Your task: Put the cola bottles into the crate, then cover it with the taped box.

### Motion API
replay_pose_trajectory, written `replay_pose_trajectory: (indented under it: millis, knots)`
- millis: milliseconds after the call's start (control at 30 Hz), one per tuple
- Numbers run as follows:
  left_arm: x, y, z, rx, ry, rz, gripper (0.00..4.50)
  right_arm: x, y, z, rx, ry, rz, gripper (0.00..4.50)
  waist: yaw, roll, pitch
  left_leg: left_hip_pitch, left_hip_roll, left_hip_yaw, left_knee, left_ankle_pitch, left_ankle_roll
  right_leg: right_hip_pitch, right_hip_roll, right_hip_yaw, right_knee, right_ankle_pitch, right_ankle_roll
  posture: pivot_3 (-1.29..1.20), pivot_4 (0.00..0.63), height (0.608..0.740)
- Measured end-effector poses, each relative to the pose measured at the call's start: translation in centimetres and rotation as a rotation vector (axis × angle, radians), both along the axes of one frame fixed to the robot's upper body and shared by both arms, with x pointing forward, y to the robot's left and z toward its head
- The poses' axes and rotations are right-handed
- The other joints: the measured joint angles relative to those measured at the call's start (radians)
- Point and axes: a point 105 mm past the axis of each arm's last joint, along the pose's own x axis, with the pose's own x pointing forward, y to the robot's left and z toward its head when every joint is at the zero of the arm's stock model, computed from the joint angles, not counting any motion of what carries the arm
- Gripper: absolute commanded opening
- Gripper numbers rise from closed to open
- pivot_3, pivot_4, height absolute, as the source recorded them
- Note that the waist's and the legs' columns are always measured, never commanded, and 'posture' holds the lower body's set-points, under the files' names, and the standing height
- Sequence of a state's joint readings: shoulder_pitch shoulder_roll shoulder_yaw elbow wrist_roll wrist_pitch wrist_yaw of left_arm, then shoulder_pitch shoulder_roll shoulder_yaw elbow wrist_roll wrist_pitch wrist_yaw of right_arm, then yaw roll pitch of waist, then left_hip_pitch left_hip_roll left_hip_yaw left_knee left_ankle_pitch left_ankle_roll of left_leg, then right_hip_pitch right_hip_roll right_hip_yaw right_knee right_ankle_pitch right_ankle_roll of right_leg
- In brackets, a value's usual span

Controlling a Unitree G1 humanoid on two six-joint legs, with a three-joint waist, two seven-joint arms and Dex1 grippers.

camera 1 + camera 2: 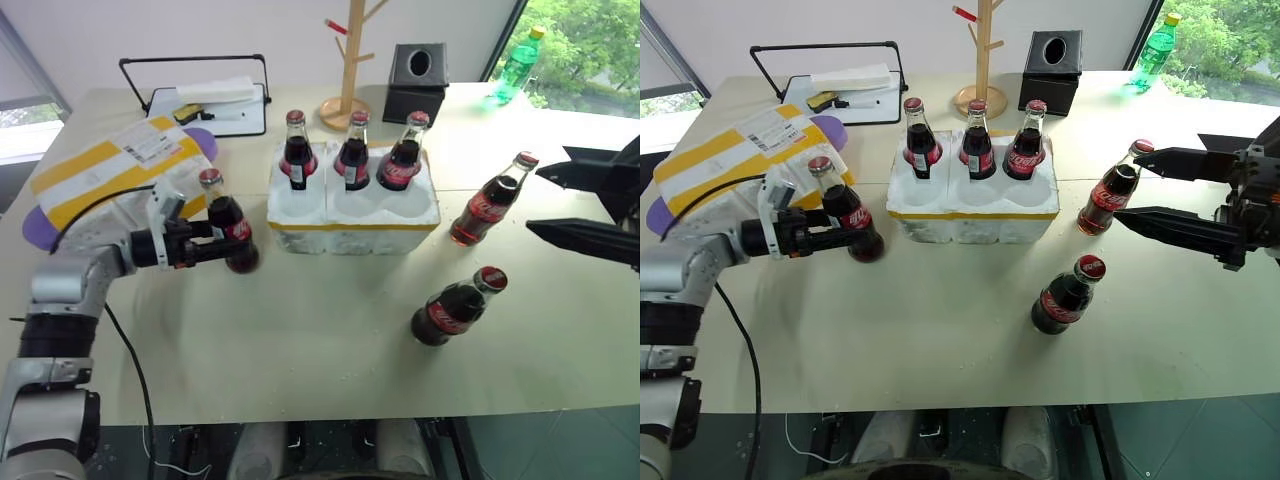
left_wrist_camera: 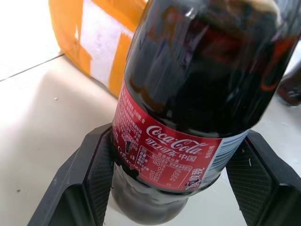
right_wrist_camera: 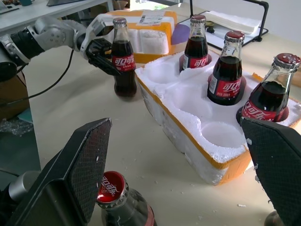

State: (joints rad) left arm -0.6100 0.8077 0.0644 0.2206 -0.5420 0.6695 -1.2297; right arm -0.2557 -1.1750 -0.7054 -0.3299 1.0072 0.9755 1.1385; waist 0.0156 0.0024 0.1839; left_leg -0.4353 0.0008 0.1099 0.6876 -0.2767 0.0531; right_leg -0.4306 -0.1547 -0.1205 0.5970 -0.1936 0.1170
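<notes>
The robot's left gripper needs to release the cola bottle in the white crate's bare front hollow (image 1: 298, 205) closest to the taped box.
Three cola bottles (image 1: 353, 152) stand upright in the back wells of the white crate (image 1: 350, 228); its front wells are bare. My left gripper (image 1: 222, 243) is shut on a fourth cola bottle (image 1: 226, 215), held upright just left of the crate. In the left wrist view both pads (image 2: 101, 172) press on its red label. Two more bottles (image 1: 490, 200) (image 1: 458, 305) stand on the table to the crate's right. My right gripper (image 1: 535, 200) hangs open beside the nearer-to-crate one, its fingers wide apart. The taped box (image 1: 110, 165) lies at the far left.
A purple mat (image 1: 38, 228) lies under the taped box. Behind the crate stand a wooden peg tree (image 1: 350, 60), a black tissue box (image 1: 417, 80) and a black-framed white tray (image 1: 210, 100). A green plastic bottle (image 1: 518, 60) is at the far right.
</notes>
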Motion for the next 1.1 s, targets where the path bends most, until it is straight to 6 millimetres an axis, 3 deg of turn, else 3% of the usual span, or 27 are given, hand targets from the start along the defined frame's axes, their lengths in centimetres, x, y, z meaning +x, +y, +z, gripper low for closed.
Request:
replay_pose_trajectory:
  millis: [167,267,333,433,600,767,933,1100]
  knots:
    - [0.5,-2.0,8.3,-0.008,-0.166,-0.173,2.81,0.1,0.0,-0.7,0.011,0.019,-0.011,4.50,0.003,0.000,0.000,-0.008,0.000,-0.003,0.011,-0.002,0.004,-0.001,0.001,-0.003,0.001,0.001,0.002,0.00,0.150,0.740]
    - [0.7,-3.2,10.9,-0.041,-0.202,-0.247,2.81,0.1,0.0,-1.1,0.004,0.026,-0.019,4.50,-0.001,0.000,0.000,-0.007,-0.001,-0.002,0.012,-0.002,0.005,0.000,0.001,-0.002,0.000,0.002,0.003,0.00,0.150,0.740]
    - [1.3,-4.2,11.6,-0.070,-0.190,-0.289,2.81,0.0,0.1,-1.3,0.007,0.025,-0.026,4.50,0.001,-0.001,0.000,-0.007,-0.001,-0.002,0.012,-0.002,0.005,0.000,0.001,-0.002,0.000,0.002,0.004,0.00,0.150,0.740]
    - [2.3,-5.6,11.2,-0.057,-0.179,-0.327,2.81,0.0,0.2,-1.7,0.022,0.028,-0.036,4.50,-0.002,-0.001,0.000,-0.007,-0.001,-0.002,0.012,-0.002,0.005,0.000,0.001,-0.002,0.001,0.002,0.004,0.00,0.150,0.740]
    - [4.3,-7.5,7.2,0.008,-0.117,-0.355,2.81,-0.5,0.3,-2.0,0.040,0.023,-0.066,4.50,-0.001,-0.002,0.001,-0.008,0.000,-0.002,0.012,-0.002,0.005,-0.001,0.001,-0.002,0.001,0.002,0.004,0.00,0.150,0.740]
    - [5.0,-8.7,6.9,0.038,-0.163,-0.372,2.81,-0.8,0.2,-2.1,0.050,0.018,-0.091,4.50,-0.002,-0.004,0.002,-0.008,0.000,-0.002,0.012,-0.002,0.005,0.000,0.001,-0.002,0.001,0.002,0.004,0.00,0.150,0.740]
    - [5.9,-9.5,4.8,0.047,-0.123,-0.340,2.81,-0.7,0.3,-2.2,0.063,0.025,-0.101,4.50,-0.001,-0.005,0.003,-0.009,0.000,-0.003,0.013,-0.003,0.006,-0.001,0.000,-0.002,0.001,0.002,0.004,0.00,0.150,0.740]
    - [6.0,-9.9,4.6,0.041,-0.124,-0.341,2.81,-0.6,0.4,-2.2,0.070,0.026,-0.110,4.50,0.000,-0.006,0.003,-0.009,0.000,-0.002,0.013,-0.003,0.006,-0.002,0.000,-0.002,0.001,0.002,0.004,0.00,0.150,0.740]
